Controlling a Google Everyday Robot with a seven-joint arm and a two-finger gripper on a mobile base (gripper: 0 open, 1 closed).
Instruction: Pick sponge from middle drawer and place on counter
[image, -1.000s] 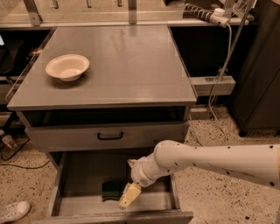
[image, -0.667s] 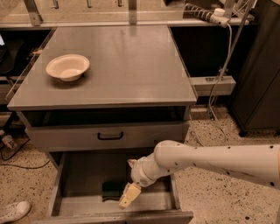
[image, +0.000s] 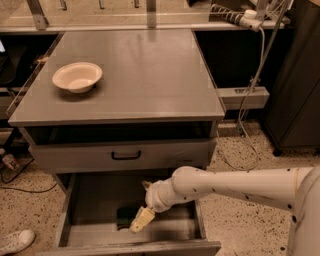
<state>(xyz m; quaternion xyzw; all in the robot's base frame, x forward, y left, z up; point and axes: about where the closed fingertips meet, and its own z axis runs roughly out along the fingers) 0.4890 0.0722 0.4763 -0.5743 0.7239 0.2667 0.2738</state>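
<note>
I will move my gripper over to the sponge's middle (image: 127, 217) in the open middle drawer next and close it there.
The middle drawer (image: 90, 197) is pulled open at the bottom of the view, a deep grey box. The sponge (image: 124, 215) lies on its floor near the front, dark green face up. My gripper (image: 140, 220) reaches down into the drawer from the right on the white arm, its cream fingers (image: 143, 218) right beside the sponge, at its right edge. The sponge is partly hidden by the fingers. The counter (image: 145, 75) is the grey cabinet top above.
A cream bowl (image: 77, 76) sits on the counter's left side. A shallower drawer front with a black handle (image: 126, 156) is just above the open drawer. A shoe (image: 15, 241) is on the speckled floor at bottom left. Cables hang at right.
</note>
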